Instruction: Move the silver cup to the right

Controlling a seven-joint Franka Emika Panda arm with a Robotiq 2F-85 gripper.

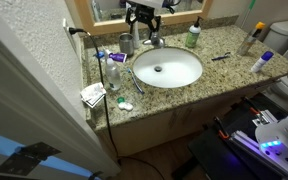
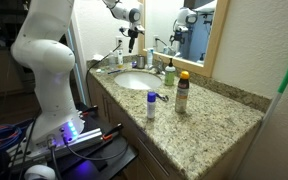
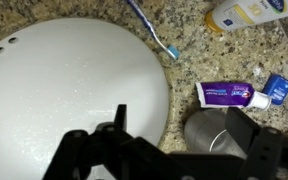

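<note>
Next, my gripper goes down to the silver cup's rim (image 1: 131, 36) (image 3: 188, 134), on the side toward the chrome faucet, and closes there.
The silver cup (image 1: 127, 44) stands upright on the granite counter behind the sink, beside the chrome faucet (image 1: 154, 40). It also shows in an exterior view (image 2: 138, 61). In the wrist view the cup (image 3: 212, 135) lies below and between my two dark fingers. My gripper (image 3: 184, 138) is open and holds nothing. In both exterior views the gripper (image 1: 139, 18) (image 2: 132, 36) hangs a little above the cup and does not touch it.
The white sink basin (image 1: 167, 68) is beside the cup. A purple toothpaste tube (image 3: 229, 95), a blue toothbrush (image 3: 154, 30) and a clear bottle (image 1: 111, 72) lie near it. A green bottle (image 1: 192, 38) stands past the faucet. The mirror wall is behind.
</note>
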